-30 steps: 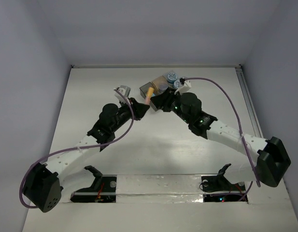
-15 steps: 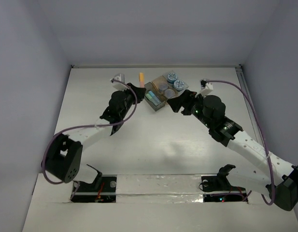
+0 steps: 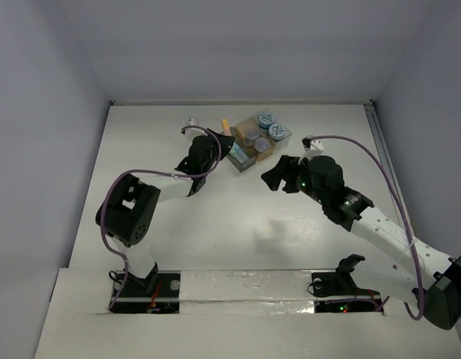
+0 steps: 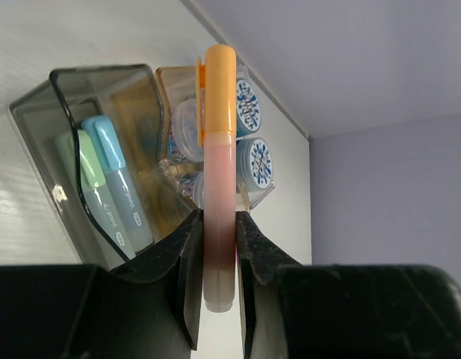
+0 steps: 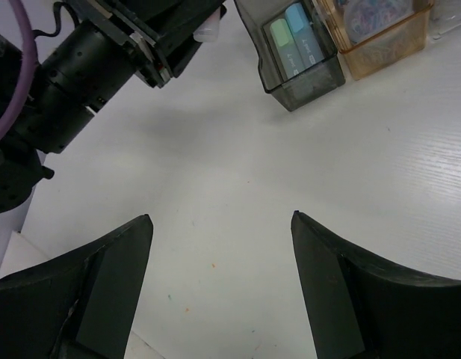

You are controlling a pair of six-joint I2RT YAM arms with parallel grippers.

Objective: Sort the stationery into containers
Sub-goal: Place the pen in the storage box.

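My left gripper will let go of the pink highlighter on top of the light blue stick (image 3: 237,151) (image 4: 119,181) in the dark grey box.
My left gripper (image 4: 218,221) is shut on a pink highlighter with an orange cap (image 4: 218,149) and holds it above the joined containers. In the top view this gripper (image 3: 221,140) is just left of the boxes, with the highlighter (image 3: 226,125) sticking out. The dark grey box (image 4: 62,112) holds a green stick (image 4: 84,176) and a light blue stick (image 4: 114,168). The tan box (image 4: 166,82) holds purplish-grey cylinders. Two blue-and-white rolls (image 4: 249,105) sit in the clear box. My right gripper (image 5: 221,217) is open and empty over bare table, in front of the boxes (image 3: 252,142).
The white table (image 3: 237,224) has side walls and a back wall close behind the boxes. In the right wrist view the left arm's wrist (image 5: 103,60) fills the upper left, next to the dark grey box (image 5: 320,78) and the tan box (image 5: 387,48).
My right gripper has drawn back from the boxes toward the front right. My left arm has folded in and still holds the highlighter, which has shifted to just left of the boxes.
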